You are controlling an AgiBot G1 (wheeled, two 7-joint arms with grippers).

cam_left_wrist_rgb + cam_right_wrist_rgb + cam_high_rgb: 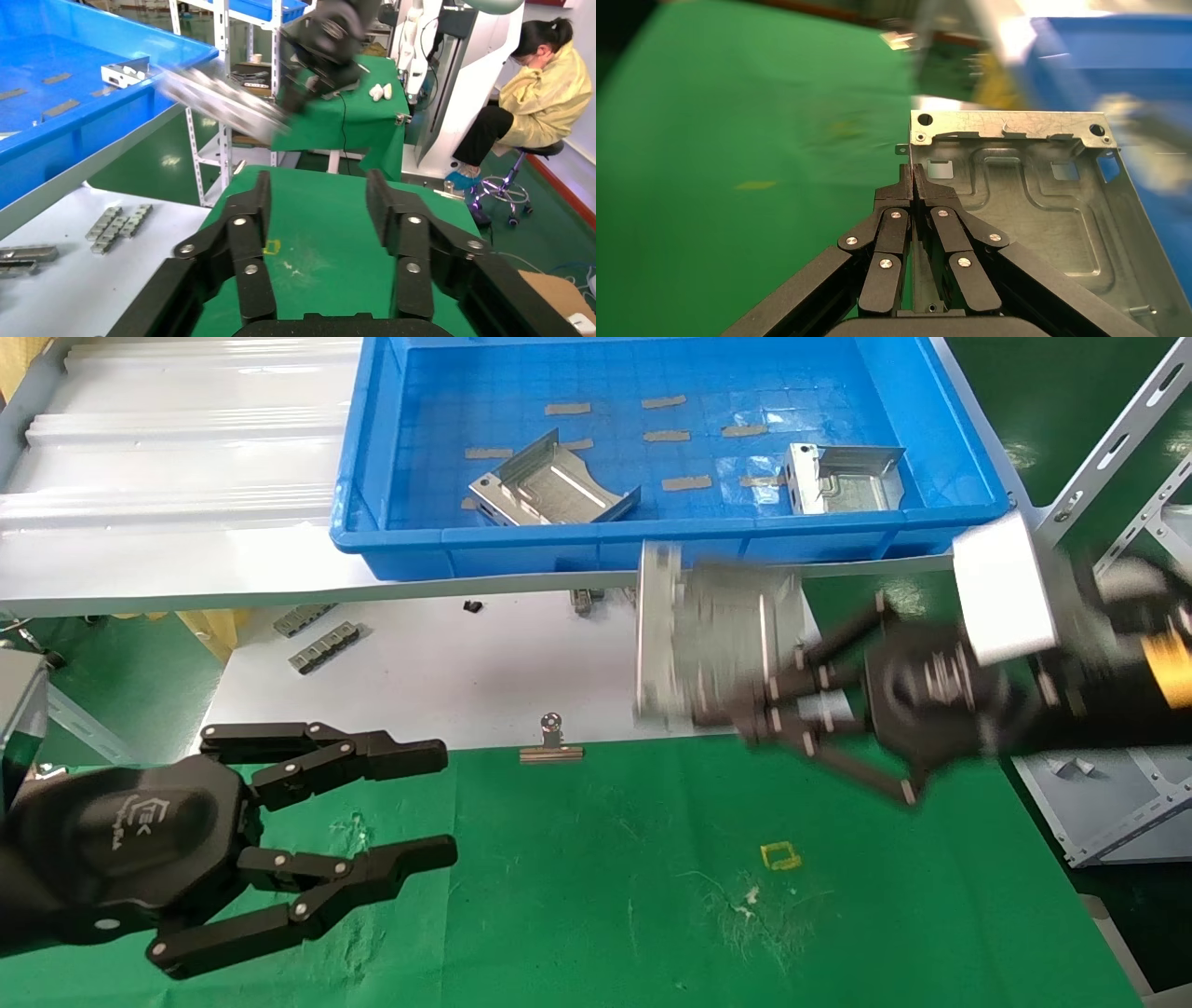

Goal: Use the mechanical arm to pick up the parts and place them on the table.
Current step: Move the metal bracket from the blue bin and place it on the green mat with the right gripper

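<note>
My right gripper will put the silver part down over the yellow square mark on the green felt (789,852) (756,185).
My right gripper (764,696) is shut on the side wall of a shiny silver part (712,640) and holds it in the air in front of the blue bin (521,547), over the white sheet's far right end. In the right wrist view the fingertips (914,184) pinch the tray's wall (1018,203). Two more parts lie in the bin, one at the middle (549,486) and one at the right (843,477). My left gripper (447,803) is open and empty, low over the green table (605,877) at the front left. The held part also shows in the left wrist view (218,102).
A white sheet (447,672) lies between the bin and the green felt, with grey clip strips (321,645) and a binder clip (551,742) at its edge. A yellow square mark (780,855) is on the felt. A metal rack (1117,784) stands at the right.
</note>
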